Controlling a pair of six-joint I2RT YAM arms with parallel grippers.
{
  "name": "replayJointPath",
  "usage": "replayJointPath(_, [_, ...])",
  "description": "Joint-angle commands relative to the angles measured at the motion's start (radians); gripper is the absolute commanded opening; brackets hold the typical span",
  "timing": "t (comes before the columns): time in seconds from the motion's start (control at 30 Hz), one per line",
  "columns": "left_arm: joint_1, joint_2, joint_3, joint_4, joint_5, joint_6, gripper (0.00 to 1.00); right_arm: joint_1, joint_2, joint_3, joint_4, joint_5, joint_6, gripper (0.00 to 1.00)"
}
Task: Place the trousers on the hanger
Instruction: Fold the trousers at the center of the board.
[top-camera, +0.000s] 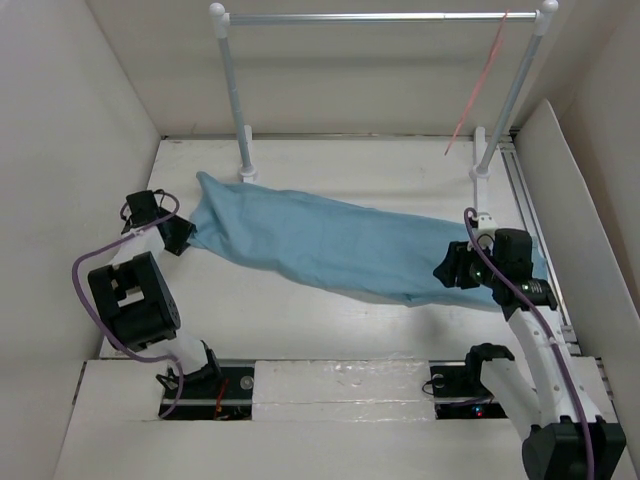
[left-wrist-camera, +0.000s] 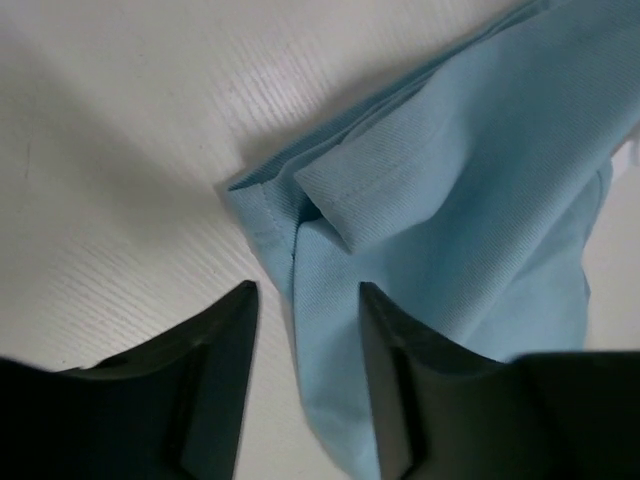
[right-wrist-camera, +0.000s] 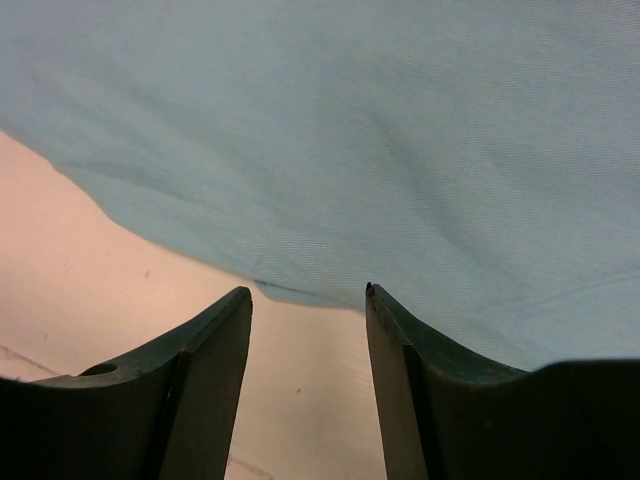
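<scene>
The trousers' end is folded back, so my left gripper should pinch the flap's loose corner (left-wrist-camera: 350, 232) and flatten it before hanging them.
The light blue trousers (top-camera: 330, 240) lie flat across the table, stretching from the left post's base to the right side. The thin pink-red hanger (top-camera: 482, 85) hangs from the right end of the silver rail. My left gripper (top-camera: 183, 237) is at the trousers' left end. In the left wrist view it (left-wrist-camera: 305, 295) is open, with a folded hem of the trousers (left-wrist-camera: 480, 180) lying between the jaws against the right finger. My right gripper (top-camera: 452, 268) sits over the right part of the cloth. It (right-wrist-camera: 307, 292) stands open with bare table between the jaws, and the trousers' edge (right-wrist-camera: 350, 130) lies just past the tips.
A silver rail (top-camera: 380, 17) with white-knobbed posts (top-camera: 233, 95) stands at the back. White walls close in the left and right, and a tilted white panel (top-camera: 585, 200) leans at the right beside a metal track (top-camera: 530, 200).
</scene>
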Motion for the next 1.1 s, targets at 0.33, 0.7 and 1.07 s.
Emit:
replayJointPath(0.33, [-0.007,0.132,0.137,0.036,-0.031,-0.029,0.32,0.011,0.027,0.002,0.079,-0.103,-0.063,0.55])
replayJointPath(0.7, [-0.007,0.206,0.167,0.084,0.004,-0.040,0.22,0.011,0.112,0.042,0.099,-0.125,-0.102,0.61])
replayJointPath(1.07, [-0.017,-0.066,0.041,0.147,-0.021,-0.048,0.01,0.029,0.169,0.025,0.153,-0.159,-0.112,0.61])
